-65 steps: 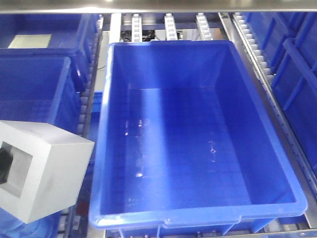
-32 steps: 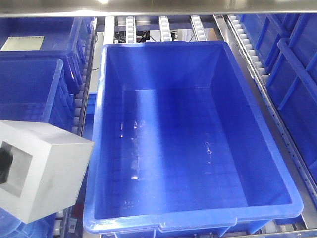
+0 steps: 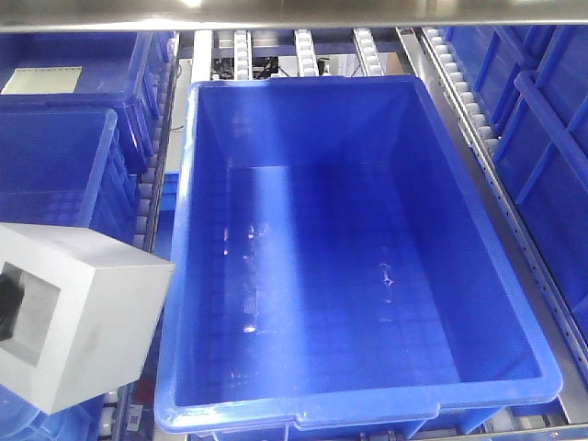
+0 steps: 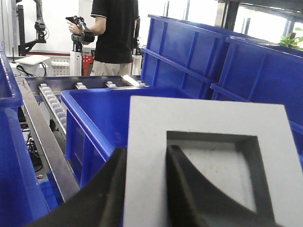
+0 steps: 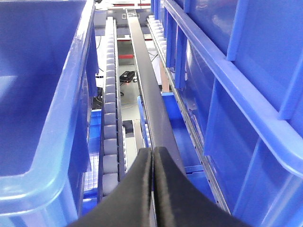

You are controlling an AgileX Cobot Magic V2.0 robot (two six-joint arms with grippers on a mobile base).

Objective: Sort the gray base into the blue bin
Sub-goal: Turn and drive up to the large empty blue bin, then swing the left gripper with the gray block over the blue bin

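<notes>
The robot's left gripper should set the gray base down on the blue bin's bottom, between the squiggly white scuff and the bin's near side (image 3: pixel 397 343).
The gray base (image 3: pixel 87 317) hangs at the lower left of the front view, just left of the blue bin (image 3: pixel 303 418) and outside its rim. My left gripper (image 4: pixel 144 156) is shut on the gray base (image 4: pixel 208 118), one finger (image 4: pixel 111 189) outside a wall and the other inside the square recess. The blue bin (image 4: pixel 83 101) lies behind the block in the left wrist view. It holds nothing, and its grid floor (image 3: pixel 349 294) shows white scuffs. My right gripper (image 5: pixel 152 153) is shut on nothing, over the roller track to the right of the bin (image 5: pixel 61 118).
More blue totes stand on the left (image 3: pixel 64 156) and right (image 3: pixel 551 119) of the bin. Roller tracks (image 5: pixel 110 118) and a metal rail (image 5: pixel 151 104) run between them. A person in black (image 4: pixel 113 33) stands beyond the rack. A shelf edge (image 3: pixel 294 14) spans the top.
The view shifted slightly between one second and half a second ago, the bin sliding left and down in frame. Since then nothing has visibly moved; the gray base stays in place.
</notes>
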